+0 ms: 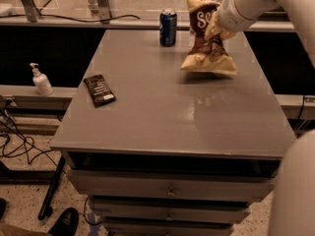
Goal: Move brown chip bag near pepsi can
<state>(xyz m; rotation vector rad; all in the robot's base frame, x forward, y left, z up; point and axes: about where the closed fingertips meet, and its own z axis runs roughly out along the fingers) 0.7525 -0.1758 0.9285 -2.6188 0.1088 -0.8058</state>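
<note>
The brown chip bag will go down from my gripper onto the grey table top close against the pepsi can [199, 55].
The brown chip bag [205, 38], crinkled pale-yellow and dark-brown with white script, hangs upright just above the grey table top [162, 107] at the far right. My gripper [214, 29] comes in from the upper right and is shut on the bag's upper middle. The pepsi can [168, 27], blue with a silver top, stands upright at the table's far edge, a short way left of the bag and apart from it.
A small flat dark-brown packet [100, 89] lies near the table's left edge. A white pump bottle [41, 79] stands on a low shelf to the left. Drawers [170, 193] sit under the table. Cables and a shoe [64, 222] are on the floor at left.
</note>
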